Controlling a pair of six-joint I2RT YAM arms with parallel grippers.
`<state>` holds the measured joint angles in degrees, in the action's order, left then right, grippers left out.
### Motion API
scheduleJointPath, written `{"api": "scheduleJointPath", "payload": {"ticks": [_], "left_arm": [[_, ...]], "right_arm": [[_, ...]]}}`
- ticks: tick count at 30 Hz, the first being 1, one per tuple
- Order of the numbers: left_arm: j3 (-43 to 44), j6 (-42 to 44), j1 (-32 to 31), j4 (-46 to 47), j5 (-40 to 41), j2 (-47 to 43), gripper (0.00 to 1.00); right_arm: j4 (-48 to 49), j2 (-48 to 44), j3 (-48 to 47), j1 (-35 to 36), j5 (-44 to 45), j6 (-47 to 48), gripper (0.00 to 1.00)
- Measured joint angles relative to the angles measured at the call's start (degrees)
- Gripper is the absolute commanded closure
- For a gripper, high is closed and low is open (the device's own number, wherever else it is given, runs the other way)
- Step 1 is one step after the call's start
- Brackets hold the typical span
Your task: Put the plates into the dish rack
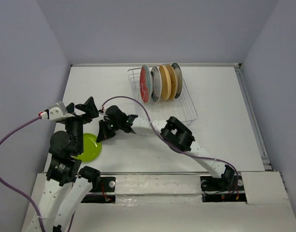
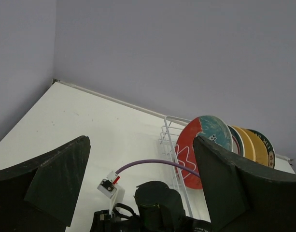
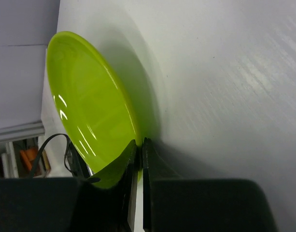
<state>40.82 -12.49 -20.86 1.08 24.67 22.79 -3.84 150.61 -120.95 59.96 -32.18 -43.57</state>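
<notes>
My right gripper is going to let go of the green plate, now tilted above its shadow, in the rack's end slot (image 1: 139, 91) beside the teal-and-red floral plate.
The small lime green plate (image 1: 88, 148) lies on the table at the left, partly hidden by my left arm. My right gripper (image 1: 104, 134) reaches across to it and is shut on its rim; in the right wrist view the jaws (image 3: 140, 149) pinch the edge of the green plate (image 3: 90, 106), which tilts above its shadow. My left gripper (image 1: 91, 108) is open and empty, hovering behind the plate (image 2: 140, 145). The dish rack (image 1: 186, 108) stands at the back with several plates on edge, the teal-and-red floral one (image 1: 145, 83) leftmost and the dark-rimmed one (image 1: 177, 77) rightmost.
The right arm's forearm (image 1: 179, 134) crosses the table in front of the rack. Its purple cable (image 1: 133, 102) arcs above the wrist. Grey walls close the table on three sides. The near half of the rack (image 2: 169, 140) holds bare tines.
</notes>
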Motion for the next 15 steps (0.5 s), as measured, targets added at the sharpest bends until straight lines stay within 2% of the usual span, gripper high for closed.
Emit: {"api": "scheduleJointPath", "payload": {"ticks": [5, 10, 15], "left_arm": [[0.0, 0.0, 0.0, 0.0, 1.0, -1.0, 0.01], [-0.2, 0.0, 0.0, 0.1, 1.7, -2.3, 0.01], [-0.7, 0.0, 0.0, 0.3, 1.9, -3.0, 0.01]], "right_arm": [[-1.7, -5.4, 3.6, 0.2, 8.4, 4.8, 0.93], [-4.7, -16.0, 6.6, -1.2, 22.4, 13.2, 0.93], [-6.0, -26.1, 5.0, -6.5, 40.2, 22.8, 0.93]]}}
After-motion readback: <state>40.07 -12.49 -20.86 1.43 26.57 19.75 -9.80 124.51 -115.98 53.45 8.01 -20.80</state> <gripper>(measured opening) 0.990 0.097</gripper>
